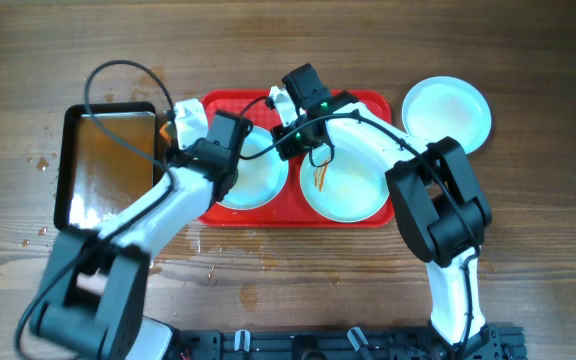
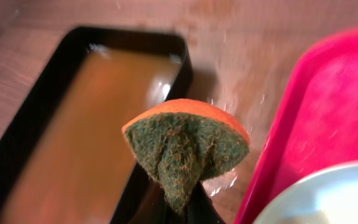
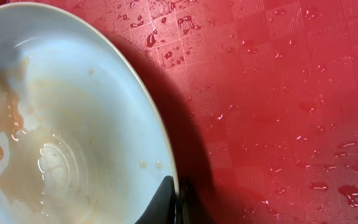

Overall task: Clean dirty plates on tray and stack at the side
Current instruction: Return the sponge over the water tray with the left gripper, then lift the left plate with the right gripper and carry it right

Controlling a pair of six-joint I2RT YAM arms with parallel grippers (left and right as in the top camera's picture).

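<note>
Next, my right gripper sets the pale plate down and lets go of it on top of the plate lying (image 1: 448, 117) beside the red tray.
The red tray (image 1: 373, 215) holds two plates. The left plate (image 1: 258, 180) looks pale and mostly clean; it also shows in the left wrist view (image 2: 328, 196). The right plate (image 1: 353, 185) has orange-brown smears. A third plate (image 1: 448, 110) lies on the table beyond the tray's right end. My right gripper (image 1: 303, 140) is shut on the rim of the left plate (image 3: 61, 143), its fingers (image 3: 174, 202) pinching the edge. My left gripper (image 2: 188, 208) is shut on an orange and green sponge (image 2: 188, 140) between the pan and the tray's left end (image 2: 316, 118).
A black-rimmed pan (image 1: 108, 165) of brown water stands left of the tray; it also shows in the left wrist view (image 2: 61, 143). Water drops lie on the wooden table (image 1: 528, 260) around the pan and on the tray floor (image 3: 278, 93).
</note>
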